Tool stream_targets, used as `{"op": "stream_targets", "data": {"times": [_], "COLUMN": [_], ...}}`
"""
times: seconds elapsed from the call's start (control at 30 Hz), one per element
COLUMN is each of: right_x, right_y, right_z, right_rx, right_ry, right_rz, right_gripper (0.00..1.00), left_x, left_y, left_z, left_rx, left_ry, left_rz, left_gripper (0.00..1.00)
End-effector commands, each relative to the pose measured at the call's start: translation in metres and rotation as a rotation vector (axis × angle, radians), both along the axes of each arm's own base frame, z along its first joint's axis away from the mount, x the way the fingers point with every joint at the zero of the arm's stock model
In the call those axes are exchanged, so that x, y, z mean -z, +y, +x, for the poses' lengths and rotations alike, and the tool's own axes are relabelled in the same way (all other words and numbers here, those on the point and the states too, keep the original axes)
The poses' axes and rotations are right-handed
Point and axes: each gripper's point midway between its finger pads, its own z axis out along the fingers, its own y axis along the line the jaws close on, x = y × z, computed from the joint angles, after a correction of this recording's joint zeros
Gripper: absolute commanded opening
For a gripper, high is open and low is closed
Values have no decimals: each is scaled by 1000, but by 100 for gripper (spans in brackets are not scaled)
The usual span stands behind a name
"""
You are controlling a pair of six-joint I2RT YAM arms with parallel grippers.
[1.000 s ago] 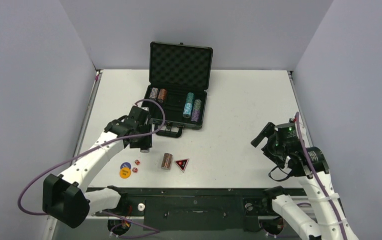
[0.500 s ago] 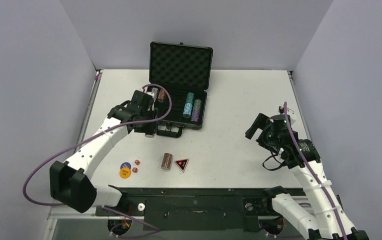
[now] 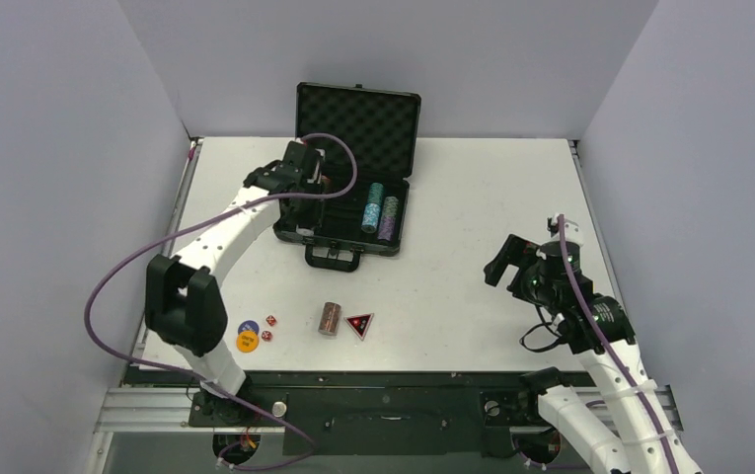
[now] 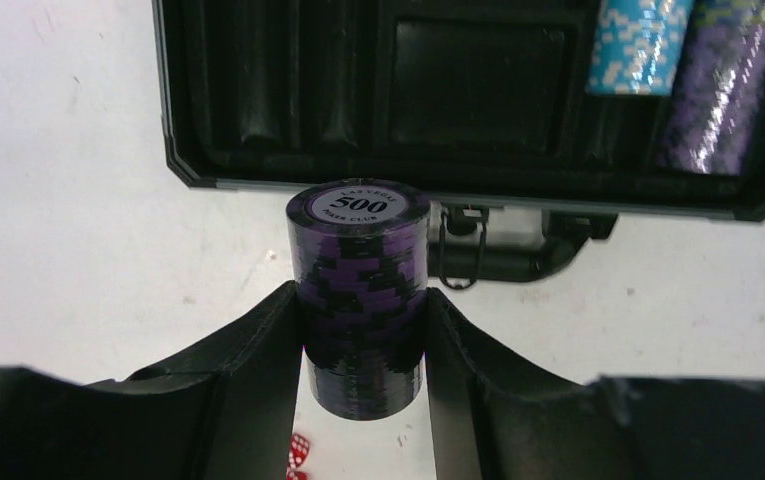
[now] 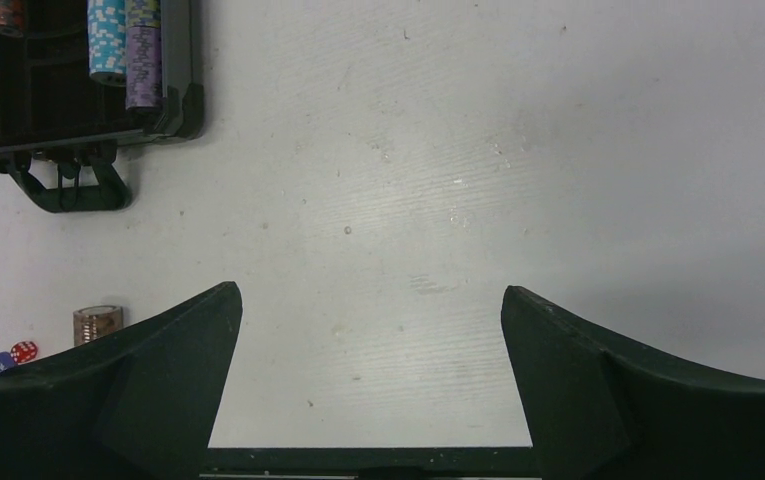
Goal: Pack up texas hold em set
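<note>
The robot's left gripper needs to release the purple chip stack in the black briefcase's outer slot (image 3: 298, 202) (image 4: 248, 25) farthest from the teal stack.
The black briefcase (image 3: 399, 223) stands open at the back of the table, with a teal stack (image 3: 373, 206) and a purple stack (image 3: 388, 219) lying in its tray. My left gripper (image 3: 301, 193) hovers over the case's left part. In the left wrist view it (image 4: 360, 292) is shut on a purple chip stack (image 4: 358, 250) marked 500, held above the table just in front of the case rim (image 4: 258, 175). A brown stack (image 3: 330, 317), the black-red triangle (image 3: 359, 324), a yellow disc (image 3: 247, 343), a blue disc (image 3: 249, 327) and red dice (image 3: 270, 320) lie near the front. My right gripper (image 3: 501, 265) is open and empty.
The case handle (image 3: 334, 259) sticks out toward the front. The right wrist view shows its gripper (image 5: 370, 292) over bare table, with the case corner (image 5: 190, 100), the brown stack (image 5: 96, 325) and a red die (image 5: 23, 351) far to its left. Grey walls enclose the table.
My left arm has swung from the table in front of the case up and back over the case's left side, carrying the purple stack. My right arm has shifted slightly and lowered.
</note>
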Motion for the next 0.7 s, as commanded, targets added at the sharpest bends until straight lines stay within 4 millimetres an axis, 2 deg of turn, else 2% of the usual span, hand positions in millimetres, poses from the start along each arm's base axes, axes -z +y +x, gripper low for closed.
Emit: {"op": "stream_targets", "data": {"times": [0.0,0.03,0.07,0.1,0.13,0.17,0.2,0.37,0.5,0.67], "right_x": [-9,-8,-7,-5,-5,-4,-4,-3,-5,-6], "right_y": [-2,-2,-1,-1,-1,0,0,-2,-2,-4], "right_z": [17,18,19,20,20,21,21,22,23,20], "right_rx": [-19,-22,-24,-29,-32,-39,-42,-55,-70,-71], "right_ry": [-64,-59,-55,-47,-45,-41,-42,-56,-66,-62], "right_rz": [-49,-55,-57,-62,-64,-68,-72,-94,-104,-114], "right_gripper": [99,99,99,99,99,99,99,99,100,100], "left_x": [-39,-33,-39,-33,-40,-35,-39,-28,-19,13], "left_y": [13,14,16,17,20,21,26,34,34,31], "left_z": [56,61,67,71,77,82,88,110,117,111], "left_rx": [-73,-83,-95,-97,-106,-107,-123,-136,-93,-26], "left_ry": [-147,-134,-146,-136,-153,-146,-160,-149,-133,-49], "left_rz": [11,8,0,9,15,29,35,54,56,61], "left_gripper": [0,0,0,0,0,0,0,0,0,0]}}
